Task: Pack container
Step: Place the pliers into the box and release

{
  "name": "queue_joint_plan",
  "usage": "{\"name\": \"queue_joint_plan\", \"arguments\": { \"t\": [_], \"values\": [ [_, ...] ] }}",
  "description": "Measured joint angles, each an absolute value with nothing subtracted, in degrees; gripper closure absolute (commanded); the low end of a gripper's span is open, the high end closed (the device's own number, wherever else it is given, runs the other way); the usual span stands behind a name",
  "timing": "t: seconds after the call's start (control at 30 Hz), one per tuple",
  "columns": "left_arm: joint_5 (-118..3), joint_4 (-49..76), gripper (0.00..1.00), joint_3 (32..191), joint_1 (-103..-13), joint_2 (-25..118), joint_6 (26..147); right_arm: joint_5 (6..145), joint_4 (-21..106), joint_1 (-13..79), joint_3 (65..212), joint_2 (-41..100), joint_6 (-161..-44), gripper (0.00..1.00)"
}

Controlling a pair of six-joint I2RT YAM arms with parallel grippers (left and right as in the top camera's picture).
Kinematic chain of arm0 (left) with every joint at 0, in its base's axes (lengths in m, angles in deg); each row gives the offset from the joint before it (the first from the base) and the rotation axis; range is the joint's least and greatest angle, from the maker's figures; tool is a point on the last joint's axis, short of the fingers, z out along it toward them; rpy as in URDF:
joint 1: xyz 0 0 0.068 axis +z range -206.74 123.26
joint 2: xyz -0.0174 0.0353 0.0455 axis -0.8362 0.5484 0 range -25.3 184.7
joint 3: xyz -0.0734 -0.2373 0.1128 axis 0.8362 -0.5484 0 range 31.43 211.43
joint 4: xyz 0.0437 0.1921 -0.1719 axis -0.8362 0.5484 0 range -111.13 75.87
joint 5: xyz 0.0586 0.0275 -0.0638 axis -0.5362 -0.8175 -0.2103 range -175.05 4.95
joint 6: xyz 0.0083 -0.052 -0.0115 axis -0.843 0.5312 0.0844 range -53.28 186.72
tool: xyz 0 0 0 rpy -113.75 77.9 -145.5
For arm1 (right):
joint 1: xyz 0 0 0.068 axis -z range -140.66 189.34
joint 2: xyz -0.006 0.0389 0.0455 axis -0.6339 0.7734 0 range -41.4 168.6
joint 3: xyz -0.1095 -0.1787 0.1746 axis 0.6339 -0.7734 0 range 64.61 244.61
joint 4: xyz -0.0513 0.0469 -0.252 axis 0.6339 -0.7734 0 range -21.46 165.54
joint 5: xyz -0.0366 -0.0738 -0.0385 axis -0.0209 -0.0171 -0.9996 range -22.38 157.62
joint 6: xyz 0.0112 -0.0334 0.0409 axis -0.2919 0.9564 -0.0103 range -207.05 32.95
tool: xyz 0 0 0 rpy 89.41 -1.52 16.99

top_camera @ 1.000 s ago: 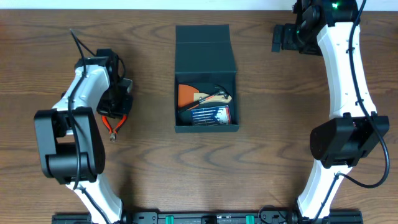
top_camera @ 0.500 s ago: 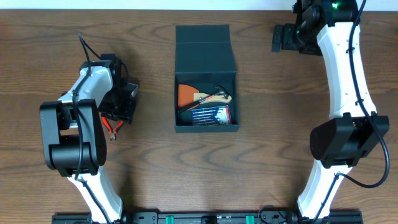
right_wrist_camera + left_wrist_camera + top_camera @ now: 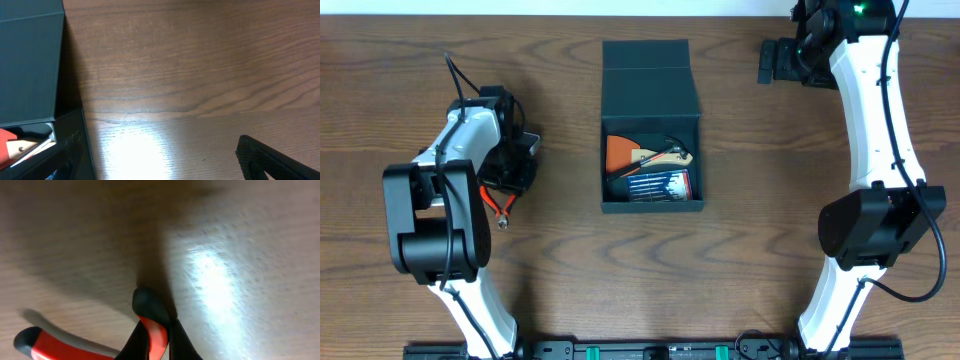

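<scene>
I should release the pliers from my left gripper on top of the orange item [image 3: 631,153] inside the container.
The container [image 3: 651,100], a dark teal-green box, sits at the table's middle with its flap lid folded back. Inside lie an orange item [image 3: 619,152], a pale-handled tool [image 3: 665,156] and a red-and-black packet of slim tools [image 3: 663,186]. My left gripper [image 3: 510,172] is low over the table left of the box. In the left wrist view its black fingers [image 3: 156,337] are shut on one red handle of the pliers [image 3: 152,330], whose other handle [image 3: 47,345] lies on the wood. My right gripper [image 3: 766,62] is open and empty, beyond the box's upper right.
The pliers' tips [image 3: 501,207] stick out below my left gripper on the wooden table [image 3: 760,250]. In the right wrist view the box's lid [image 3: 30,65] fills the left side and one black finger [image 3: 272,160] shows at lower right.
My left gripper has turned and shifted a little right, settling onto the pliers. The pliers have barely moved. The right arm and the box are unchanged.
</scene>
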State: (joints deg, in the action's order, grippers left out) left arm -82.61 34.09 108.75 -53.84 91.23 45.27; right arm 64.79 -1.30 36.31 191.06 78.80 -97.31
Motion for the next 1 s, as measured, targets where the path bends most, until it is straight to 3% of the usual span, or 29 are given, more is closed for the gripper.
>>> {"name": "queue_joint_plan", "arguments": {
  "t": [0.27,0.47,0.67,0.8,1.0],
  "values": [
    [-82.00,46.57,0.94,126.30,-60.01,87.28,45.25,64.60,-0.58,36.31,191.06,78.80,-97.31,0.01],
    [-81.98,38.68,0.94,136.05,-78.02,77.22,40.39,64.57,-0.18,36.31,191.06,78.80,-97.31,0.01],
    [-81.50,36.06,0.94,136.51,-95.20,78.99,27.59,64.57,-0.14,36.31,191.06,78.80,-97.31,0.01],
    [-83.70,36.19,0.94,136.12,-99.09,84.33,22.25,64.55,-0.36,36.31,191.06,78.80,-97.31,0.01],
    [-86.33,36.51,0.94,135.87,-98.08,93.31,19.24,64.53,-0.47,36.31,191.06,78.80,-97.31,0.01]
  ]
}}
